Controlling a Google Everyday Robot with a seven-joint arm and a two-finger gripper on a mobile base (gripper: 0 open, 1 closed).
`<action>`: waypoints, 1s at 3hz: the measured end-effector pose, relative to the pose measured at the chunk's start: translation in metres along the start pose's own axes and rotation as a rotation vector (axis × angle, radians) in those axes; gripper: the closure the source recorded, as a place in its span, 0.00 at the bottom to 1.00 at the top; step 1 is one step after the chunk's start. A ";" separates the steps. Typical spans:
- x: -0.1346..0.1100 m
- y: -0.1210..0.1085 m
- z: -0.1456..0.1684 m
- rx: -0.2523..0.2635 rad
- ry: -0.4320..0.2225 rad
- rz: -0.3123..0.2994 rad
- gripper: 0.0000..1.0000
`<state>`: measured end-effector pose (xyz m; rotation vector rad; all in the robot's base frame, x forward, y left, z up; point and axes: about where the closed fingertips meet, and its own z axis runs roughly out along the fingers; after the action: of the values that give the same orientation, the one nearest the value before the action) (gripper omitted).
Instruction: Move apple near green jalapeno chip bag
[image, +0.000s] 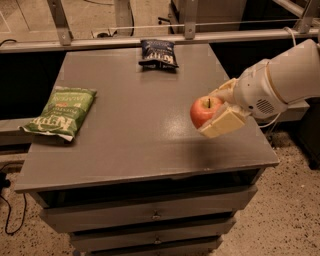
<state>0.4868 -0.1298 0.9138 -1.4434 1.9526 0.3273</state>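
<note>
I need to let go of the apple, now lifted above the grey table, with my gripper on the table (99, 103) against the inner edge of the green jalapeno chip bag.
The red-orange apple (204, 111) with a dark stem is held in my gripper (216, 111), lifted above the right part of the grey table (135, 135). The gripper's cream fingers (223, 123) are shut on the apple from its right side, one behind and one in front. My white arm comes in from the right edge. The green jalapeno chip bag (62, 113) lies flat at the table's left edge, far to the left of the apple.
A dark blue chip bag (158, 53) lies at the table's far edge, middle. The table has drawers (155, 215) below its front. Metal frame posts and a rail stand behind the table. Speckled floor lies to the right.
</note>
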 end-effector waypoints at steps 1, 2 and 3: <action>-0.022 -0.005 0.010 -0.004 -0.046 -0.043 1.00; -0.057 -0.003 0.035 -0.047 -0.121 -0.100 1.00; -0.083 0.000 0.082 -0.100 -0.171 -0.143 1.00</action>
<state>0.5305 -0.0215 0.9072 -1.5558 1.7084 0.4734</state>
